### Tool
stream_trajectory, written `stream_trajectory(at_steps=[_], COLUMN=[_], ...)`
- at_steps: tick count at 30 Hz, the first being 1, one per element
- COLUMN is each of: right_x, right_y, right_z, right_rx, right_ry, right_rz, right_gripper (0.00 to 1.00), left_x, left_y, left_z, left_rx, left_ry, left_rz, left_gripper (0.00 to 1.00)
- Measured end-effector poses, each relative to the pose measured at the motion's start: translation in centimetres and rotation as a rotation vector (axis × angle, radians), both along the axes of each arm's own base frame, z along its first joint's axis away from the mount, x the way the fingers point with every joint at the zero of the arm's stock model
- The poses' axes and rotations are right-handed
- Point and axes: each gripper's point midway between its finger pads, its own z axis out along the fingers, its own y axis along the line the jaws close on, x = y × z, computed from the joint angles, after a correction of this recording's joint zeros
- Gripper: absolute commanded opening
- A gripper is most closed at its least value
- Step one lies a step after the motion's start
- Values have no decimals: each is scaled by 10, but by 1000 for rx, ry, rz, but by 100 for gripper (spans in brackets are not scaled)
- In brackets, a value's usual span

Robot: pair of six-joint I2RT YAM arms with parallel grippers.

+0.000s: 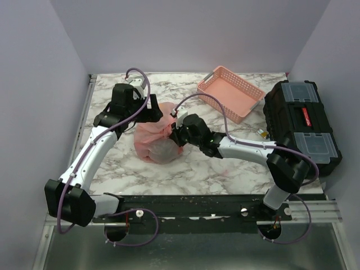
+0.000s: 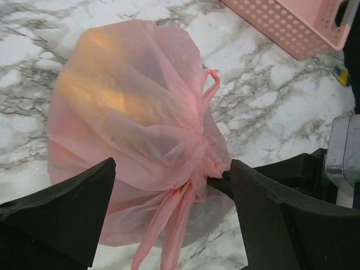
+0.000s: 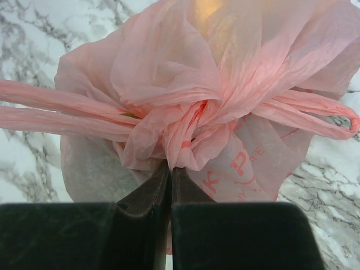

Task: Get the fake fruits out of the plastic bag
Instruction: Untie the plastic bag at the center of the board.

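The bag's gathered neck is bunched shut beside my right gripper, so my left gripper needs to pinch the bag's film (image 2: 167, 138) across from it and spread the bag's opening first.
The pink plastic bag (image 1: 157, 140) lies bunched shut in the middle of the marble table, its neck knotted and two loop handles trailing. Yellow fruit glows through the film in the left wrist view (image 2: 107, 90); the other fruits are hidden inside. My right gripper (image 3: 171, 169) is shut on the gathered neck of the bag (image 3: 185, 135), pinching the film at the knot. My left gripper (image 2: 171, 208) is open, its jaws wide on either side of the bag's neck, just above it. In the top view the left gripper (image 1: 153, 115) is behind the bag and the right gripper (image 1: 179, 134) to its right.
A rigid pink lattice basket (image 1: 230, 93) stands at the back right. A black toolbox (image 1: 301, 121) stands at the right edge, with a small yellow item (image 1: 262, 133) beside it. The near table edge has a black rail (image 1: 197, 205).
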Motion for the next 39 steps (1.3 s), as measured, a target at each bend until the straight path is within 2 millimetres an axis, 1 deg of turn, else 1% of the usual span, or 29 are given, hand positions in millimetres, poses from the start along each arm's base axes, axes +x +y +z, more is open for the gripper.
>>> stream_trajectory(at_steps=[3,6,11,17,23,26,30,33,36,39], right_x=[-12,-21,-24,-30,-37,-38,-38,-38,-40,-42], right_y=[-5,-10,-20,-39,-49,-49,-49,-49,-51,-53], right_z=[0,0,4,8,7,7,7,7,7,9], right_rx=[-1,-7,1,10,12,13,14,15,18,25], right_ry=[2,-1,-2,-6,-5,-4,-4,-1,2,-1], right_rz=[48,82,85,72,72,74,74,73,71,70], right_gripper=[5,5,5,6,6,6,6,6,6,6], left_x=[-5,-9,-19,-30,-35,-37,-38,-36,-33,-29], left_y=[-15,-28,-51,-66,-77,-81,-82,-79,-75,-73], left_z=[-8,-12,-14,-15,-22,-32,-46,-54,-60,-65], left_rx=[-41,-59,-42,-18,30,71,130,166,197,220], left_ry=[44,71,77,63,73,95,123,143,164,177], left_rz=[-77,-137,-235,-307,-351,-366,-369,-356,-336,-321], left_gripper=[82,79,77,75,71,70,70,65,58,55])
